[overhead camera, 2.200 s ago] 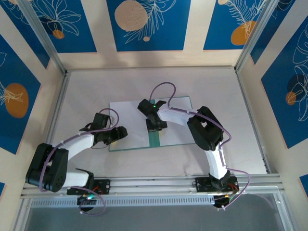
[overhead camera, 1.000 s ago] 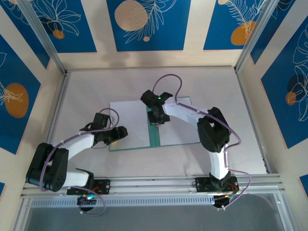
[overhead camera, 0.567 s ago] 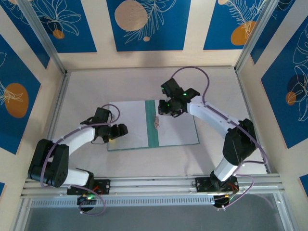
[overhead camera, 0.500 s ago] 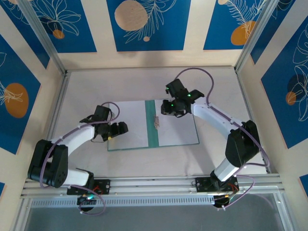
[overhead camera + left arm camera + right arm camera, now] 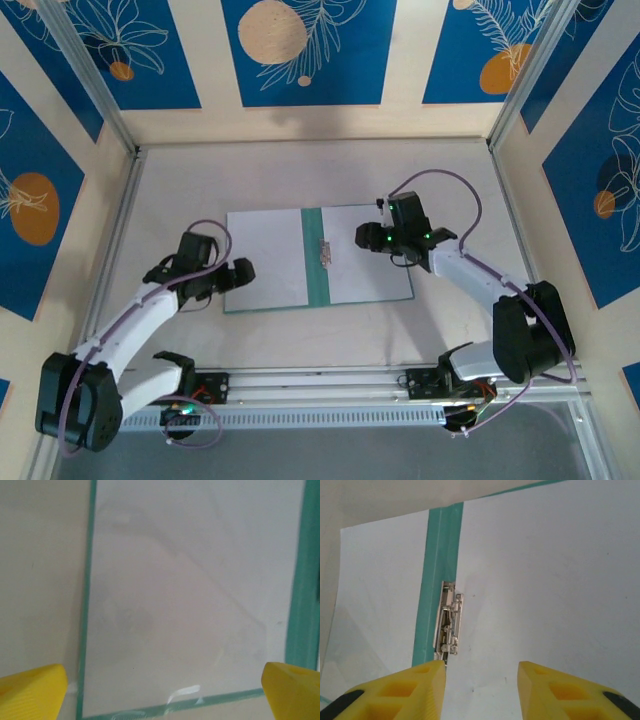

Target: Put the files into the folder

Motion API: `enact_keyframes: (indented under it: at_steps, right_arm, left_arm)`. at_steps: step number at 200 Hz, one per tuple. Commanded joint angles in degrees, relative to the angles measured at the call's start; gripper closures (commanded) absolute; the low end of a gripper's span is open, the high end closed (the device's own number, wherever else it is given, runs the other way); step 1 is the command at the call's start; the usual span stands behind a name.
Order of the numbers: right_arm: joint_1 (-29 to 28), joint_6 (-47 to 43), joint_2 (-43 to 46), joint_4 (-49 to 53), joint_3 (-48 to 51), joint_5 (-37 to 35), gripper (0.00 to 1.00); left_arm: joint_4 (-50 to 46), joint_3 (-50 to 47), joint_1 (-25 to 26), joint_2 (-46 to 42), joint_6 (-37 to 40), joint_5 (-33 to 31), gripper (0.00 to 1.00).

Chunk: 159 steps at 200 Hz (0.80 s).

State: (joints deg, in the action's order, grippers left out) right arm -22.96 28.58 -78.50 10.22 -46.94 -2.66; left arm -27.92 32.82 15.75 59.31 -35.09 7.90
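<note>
The folder's cover lies flat under the spread fingers of my left gripper. Next, I pinch the cover's edge at its near outer corner (image 5: 227,310) and fold the cover shut.
The teal-green folder (image 5: 316,258) lies open and flat in the middle of the table, its spine (image 5: 440,570) running front to back with a metal clip (image 5: 449,622) beside it. White sheet surfaces cover the left half (image 5: 190,595) and the right half (image 5: 550,575); I cannot tell loose files from the folder's lining. My left gripper (image 5: 238,272) hovers at the folder's left edge, open, its yellow fingertips (image 5: 31,689) wide apart. Over the right half, my right gripper (image 5: 366,238) stands open with nothing between its fingers (image 5: 402,690).
Pale table surface (image 5: 300,175) surrounds the folder, with a metal frame rail (image 5: 330,378) along the near edge. Blue and cream patterned walls (image 5: 300,50) close in the back and both sides.
The right gripper opened, left the metal clip by the folder's spine, and drew back to the right. The left gripper opened wider and pulled back slightly to the left.
</note>
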Motion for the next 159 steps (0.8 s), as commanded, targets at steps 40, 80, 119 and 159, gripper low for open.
enact_keyframes:
  at_steps: [40, 80, 119, 159]
  right_arm:
    - [1.4, 2.3, -2.4, -6.7, 2.3, -2.2, 0.54]
    - [1.3, 2.6, -3.8, -7.1, 2.3, -1.9, 0.54]
    - [1.2, 2.4, -5.4, -7.0, 1.6, -2.5, 0.54]
    - [1.1, 2.3, -6.9, -6.7, 0.9, -2.2, 0.54]
  left_arm:
    - [3.0, -9.3, -0.9, -5.3, -7.1, 5.5, 0.0]
    - [5.5, -11.5, -1.0, -4.8, -7.7, 7.7, 0.08]
    - [6.1, -12.3, -1.1, -4.9, -7.7, 8.7, 0.19]
    - [8.4, -13.2, -1.8, -6.2, -8.2, 9.4, 0.3]
